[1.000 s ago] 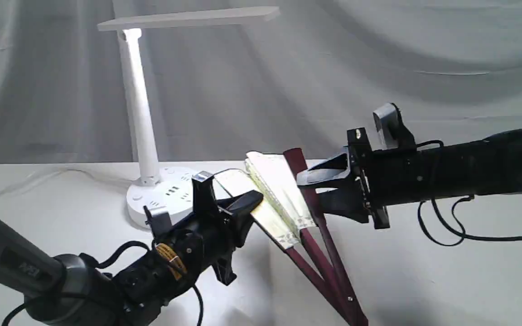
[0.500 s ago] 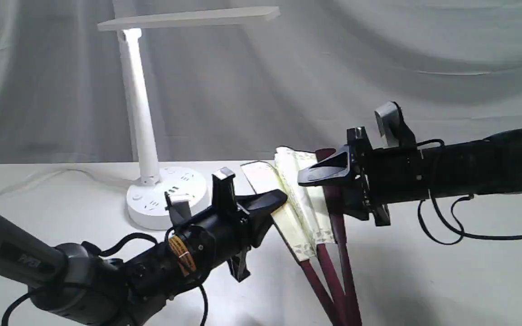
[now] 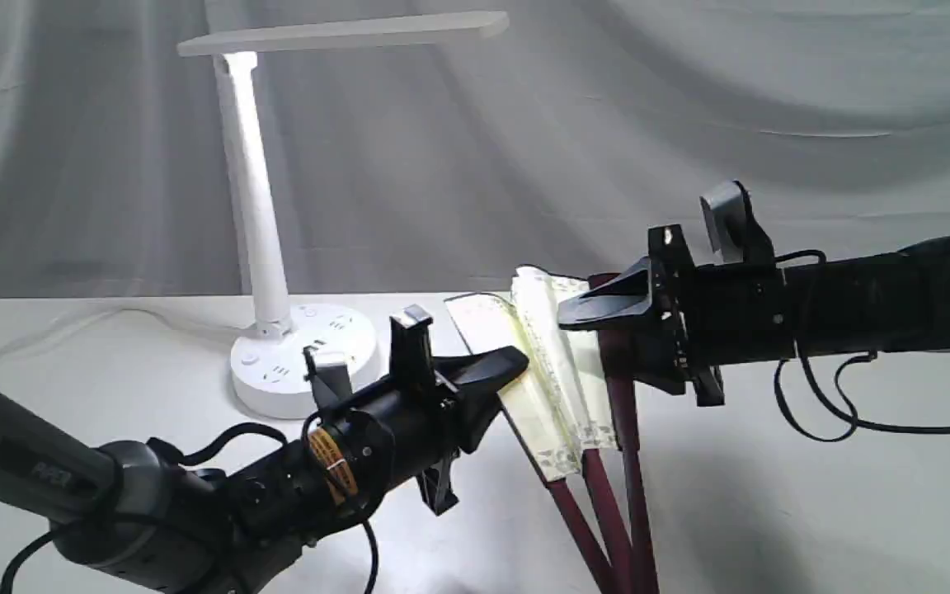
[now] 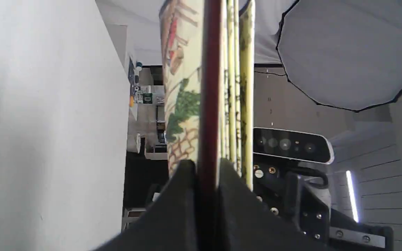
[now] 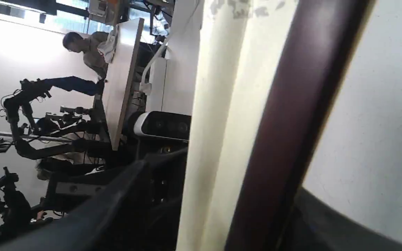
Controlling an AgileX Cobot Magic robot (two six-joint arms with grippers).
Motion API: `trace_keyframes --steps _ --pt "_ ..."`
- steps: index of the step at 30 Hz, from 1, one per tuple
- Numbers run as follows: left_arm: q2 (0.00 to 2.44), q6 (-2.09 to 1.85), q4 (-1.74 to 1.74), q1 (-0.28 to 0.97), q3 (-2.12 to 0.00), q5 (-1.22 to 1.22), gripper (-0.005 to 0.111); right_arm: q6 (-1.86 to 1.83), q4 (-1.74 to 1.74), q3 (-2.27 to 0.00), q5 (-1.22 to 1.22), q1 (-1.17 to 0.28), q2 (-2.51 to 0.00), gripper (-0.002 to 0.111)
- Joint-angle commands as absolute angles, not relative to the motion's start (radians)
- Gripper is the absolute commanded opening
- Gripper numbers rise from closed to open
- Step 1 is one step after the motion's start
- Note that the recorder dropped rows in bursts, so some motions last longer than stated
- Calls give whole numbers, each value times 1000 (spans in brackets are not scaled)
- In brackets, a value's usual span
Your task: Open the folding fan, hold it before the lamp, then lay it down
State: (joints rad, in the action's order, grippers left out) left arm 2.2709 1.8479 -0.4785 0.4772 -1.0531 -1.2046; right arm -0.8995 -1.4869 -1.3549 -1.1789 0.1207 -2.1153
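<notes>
The fingers of my right gripper span cream pleats as well as the maroon guard, so they should shift and pinch only the guard (image 5: 285,134) before I spread the folding fan.
The folding fan (image 3: 557,371) stands partly open and nearly upright above the table, cream pleats between dark maroon guards. My left gripper (image 3: 508,367) is shut on the left guard; the left wrist view shows the maroon guard (image 4: 209,87) pinched between the fingertips (image 4: 183,181). My right gripper (image 3: 599,342) has wide-set jaws that stand open around the right guard (image 5: 291,104) and some pleats. The fan's pivot end runs off the lower frame edge. Behind and to the left stands the white lamp (image 3: 252,190), its flat head overhead.
The lamp's round base (image 3: 302,363) with sockets sits just behind my left gripper, and its cable (image 3: 71,326) trails left. The white table (image 3: 813,495) lies under a grey cloth backdrop (image 3: 689,124). A person (image 5: 89,48) and other arms show far off.
Both grippers have shifted right with the fan between them. The fan has swung from a left lean to nearly upright, and its pivot end has dropped below the frame.
</notes>
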Motion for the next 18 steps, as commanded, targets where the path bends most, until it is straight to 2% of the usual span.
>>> trace_keyframes --steps 1,6,8,14,18 --pt "2254 1858 -471 476 -1058 -1221 0 -915 -1498 -1352 -1180 129 -2102 47" --pt "2254 1858 -455 476 -1058 -1221 0 -915 -1491 -1352 -1180 129 -2102 46" --pt "2254 1858 -452 476 -1058 -1221 0 -915 -1482 -1352 -1180 129 -2102 42" --pt "2254 1858 -452 476 -1058 -1221 0 -926 -1475 -1352 -1180 129 -2102 16" --pt "2250 1858 -449 476 -1058 -1221 0 -942 -1475 -1352 -1180 129 -2102 3"
